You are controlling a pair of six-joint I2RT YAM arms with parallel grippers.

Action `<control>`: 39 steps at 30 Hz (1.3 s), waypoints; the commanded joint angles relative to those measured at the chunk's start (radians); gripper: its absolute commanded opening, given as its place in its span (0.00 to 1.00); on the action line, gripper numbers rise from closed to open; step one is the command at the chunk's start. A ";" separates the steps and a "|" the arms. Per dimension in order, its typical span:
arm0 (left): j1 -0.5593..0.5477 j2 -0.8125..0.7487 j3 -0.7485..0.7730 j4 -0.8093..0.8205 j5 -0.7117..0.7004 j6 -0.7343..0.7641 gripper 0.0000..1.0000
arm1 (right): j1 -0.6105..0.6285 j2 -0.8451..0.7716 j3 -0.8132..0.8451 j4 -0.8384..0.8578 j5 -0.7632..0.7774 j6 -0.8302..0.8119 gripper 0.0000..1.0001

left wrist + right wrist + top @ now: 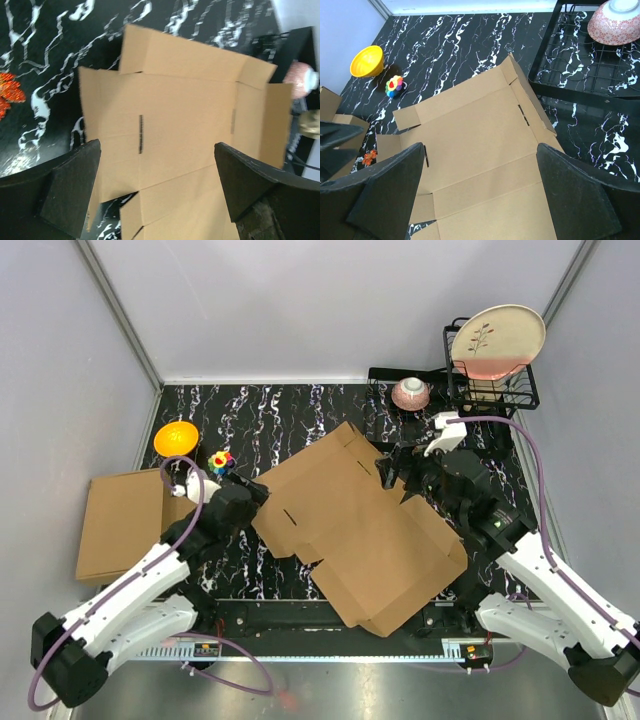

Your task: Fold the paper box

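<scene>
The robot's left gripper should close on the slotted flap's outer edge (pixel 263 538) (pixel 91 135), on the side of the unfolded cardboard box that faces the already folded cardboard box.
A flat, unfolded brown cardboard box (pixel 355 525) lies on the black marble table, its flaps spread out. It also fills the left wrist view (pixel 185 125) and the right wrist view (pixel 480 150). My left gripper (pixel 250 490) hovers at the box's left edge, open and empty; its fingers (pixel 75 185) stand wide apart over the cardboard. My right gripper (pixel 395 468) hovers over the box's far right flap, open and empty, its fingers (pixel 575 195) wide apart above the sheet.
A folded-up cardboard (pixel 120 525) box stands at the left. A yellow bowl (pixel 176 437) and a small coloured toy (pixel 221 461) sit behind it. A black rack (pixel 490 385) with a plate (pixel 497 340) and a pink bowl (pixel 411 393) stand at the back right.
</scene>
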 commanded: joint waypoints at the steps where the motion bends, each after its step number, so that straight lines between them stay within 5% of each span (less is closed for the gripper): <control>1: -0.004 0.078 -0.049 -0.052 0.011 -0.174 0.99 | 0.001 -0.035 0.003 0.033 -0.024 0.029 1.00; 4: -0.004 0.107 -0.095 0.000 0.034 -0.186 0.99 | 0.001 -0.058 -0.003 0.022 -0.020 0.029 1.00; 12: -0.004 0.227 -0.161 0.138 0.100 -0.171 0.75 | -0.001 -0.085 -0.019 0.002 -0.006 0.037 1.00; 20: -0.003 0.332 -0.149 0.284 0.160 -0.053 0.13 | -0.001 -0.098 0.000 -0.028 0.010 0.017 1.00; 23: 0.004 0.280 -0.112 0.270 0.137 0.045 0.00 | -0.001 -0.111 0.020 -0.047 0.025 0.003 1.00; 31: 0.103 0.189 0.312 0.162 0.205 0.525 0.00 | -0.001 -0.148 0.194 -0.120 0.054 -0.063 1.00; 39: 0.123 0.342 0.923 0.010 0.647 0.824 0.01 | 0.001 -0.191 0.310 -0.177 0.072 -0.109 1.00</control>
